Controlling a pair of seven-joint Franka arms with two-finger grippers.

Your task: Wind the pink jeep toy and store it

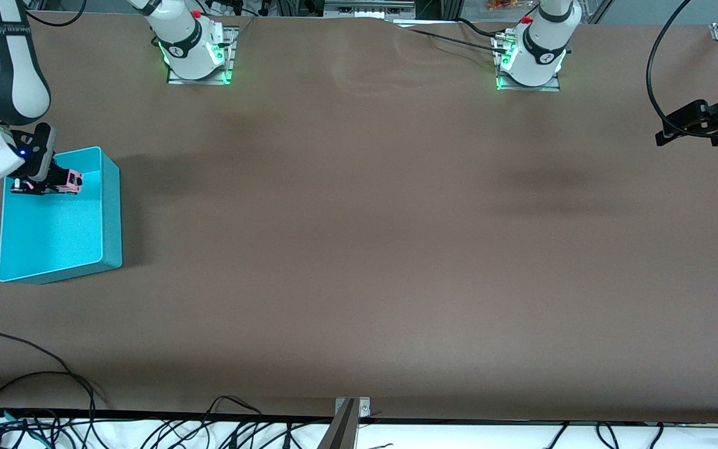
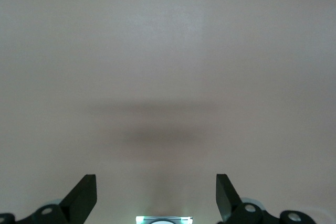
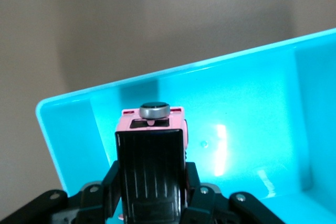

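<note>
Next, my right gripper lets go of the pink jeep toy on the teal bin's bottom, beside the bin's side point(image 1: 81, 201) point(image 3: 164, 136) facing the open table. The jeep is now held over the teal bin.
My right gripper point(image 1: 47, 182) is shut on the pink jeep toy point(image 1: 70, 181) and holds it over the teal bin point(image 1: 106, 206), near the bin's edge toward the robots. In the right wrist view the jeep point(image 3: 151, 163) shows its black rear roof and a silver knob, clamped between the fingers point(image 3: 107, 187), with the bin's inner wall point(image 3: 236, 124) below it. My left gripper point(image 1: 689, 125) waits in the air at the left arm's end of the table. In the left wrist view it point(image 2: 156, 199) is open and empty over bare table.
The teal bin stands at the right arm's end of the table and holds nothing else. Loose cables point(image 1: 53, 405) lie along the table edge nearest the front camera. The brown table top point(image 1: 359, 237) stretches between the arms.
</note>
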